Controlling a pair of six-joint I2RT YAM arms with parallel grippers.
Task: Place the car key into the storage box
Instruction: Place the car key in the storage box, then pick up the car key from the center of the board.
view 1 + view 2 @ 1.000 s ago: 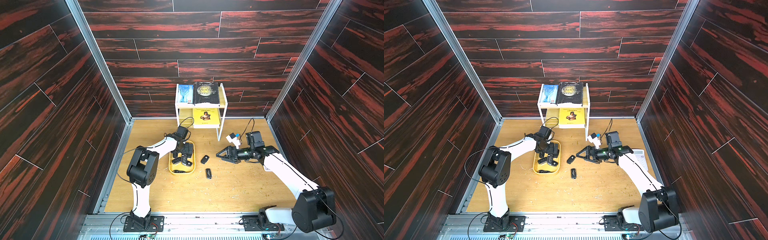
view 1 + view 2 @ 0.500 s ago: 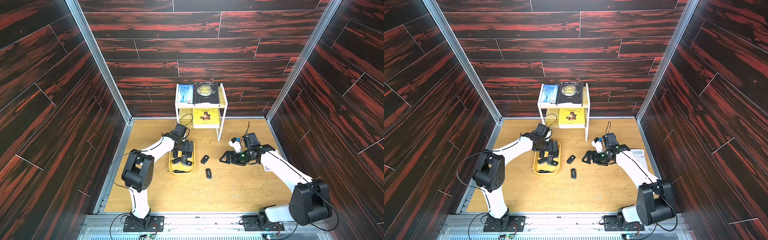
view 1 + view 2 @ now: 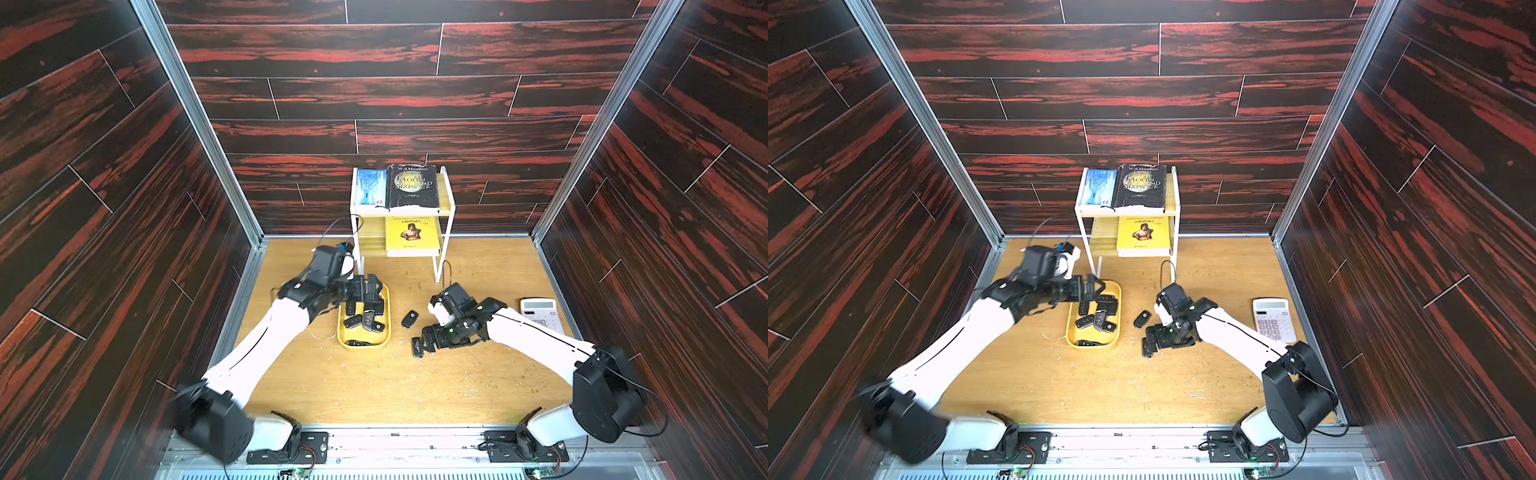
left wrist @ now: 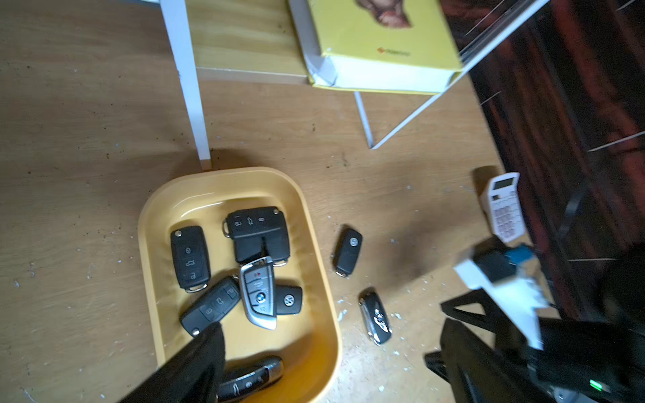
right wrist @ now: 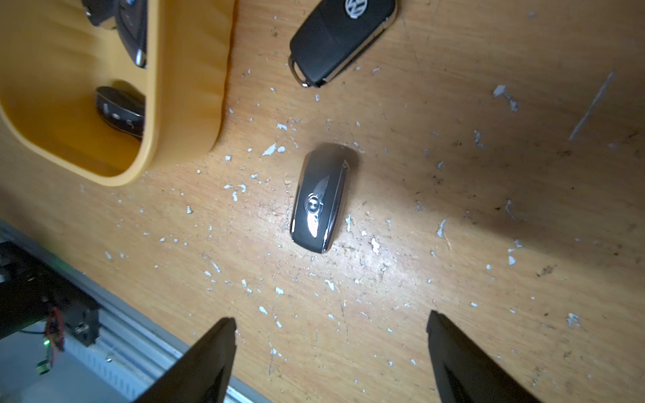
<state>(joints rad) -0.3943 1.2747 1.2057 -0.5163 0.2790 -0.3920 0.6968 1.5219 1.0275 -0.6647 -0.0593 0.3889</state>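
The robot's right gripper is still open and empty, so it needs to close on the black car key point(image 3: 418, 355) point(image 4: 380, 339) lying on the table before it can hold the key up.
The yellow storage box point(image 3: 363, 345) point(image 3: 1092, 345) point(image 4: 324, 265) point(image 5: 185, 87) lies on the wooden table with several black key fobs in it. Two car keys lie outside it. A chrome-edged car key point(image 3: 417, 349) point(image 3: 1147, 350) point(image 4: 376, 317) point(image 5: 319, 199) lies flat right of the box's near end. My right gripper point(image 3: 424, 341) point(image 3: 1152, 341) point(image 5: 331, 331) hangs open just over it, with the key ahead of the fingertips and untouched. A black flip key point(image 3: 409, 319) point(image 3: 1142, 319) point(image 4: 348, 251) point(image 5: 342, 38) lies further back. My left gripper point(image 3: 370, 289) point(image 3: 1090, 287) point(image 4: 328, 331) is open and empty over the box's far end.
A white two-tier book shelf point(image 3: 401, 208) point(image 3: 1127, 208) stands behind the box, one leg point(image 4: 188, 87) close to its far rim. A white calculator point(image 3: 540, 316) point(image 3: 1274, 320) point(image 4: 504, 209) lies at the right wall. White flecks litter the table.
My right gripper has come forward and down from beside the flip key to over the chrome-edged key. My left arm's elbow has swung out to the front left, its gripper staying over the box.
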